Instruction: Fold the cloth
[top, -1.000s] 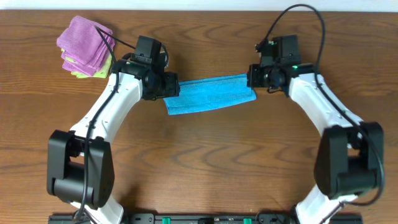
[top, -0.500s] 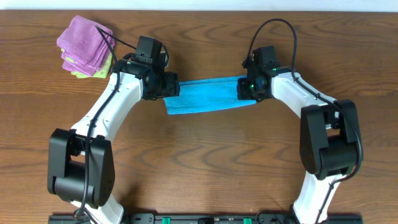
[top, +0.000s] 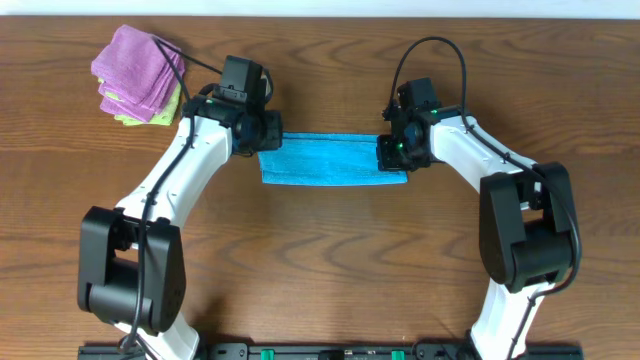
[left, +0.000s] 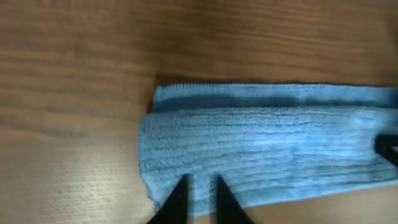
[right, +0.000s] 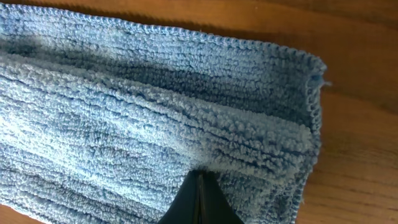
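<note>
The closed fingers of my right gripper press on the blue cloth's top layer, inward from its end, so I need to back away, open and grip the cloth's short edge (top: 406, 177).
A blue cloth (top: 330, 165) lies on the wooden table as a long, narrow folded strip, running level between both arms. My left gripper (top: 262, 137) is at its left end. In the left wrist view, the gripper (left: 200, 186) has its dark fingers drawn in above the cloth (left: 267, 149) near its near edge, with a sliver of blue between them. My right gripper (top: 392, 155) is over the right end. In the right wrist view, the gripper (right: 199, 177) is shut, its tips buried in a raised pucker of the cloth (right: 124, 124).
A stack of folded pink and green cloths (top: 138, 75) sits at the back left, close to the left arm. Bare wooden table (top: 330, 260) stretches in front of the blue strip.
The cloth has swung from slanted to level. My right gripper moved left and toward the front with the cloth's right end. The left jaws have drawn in above the left end.
</note>
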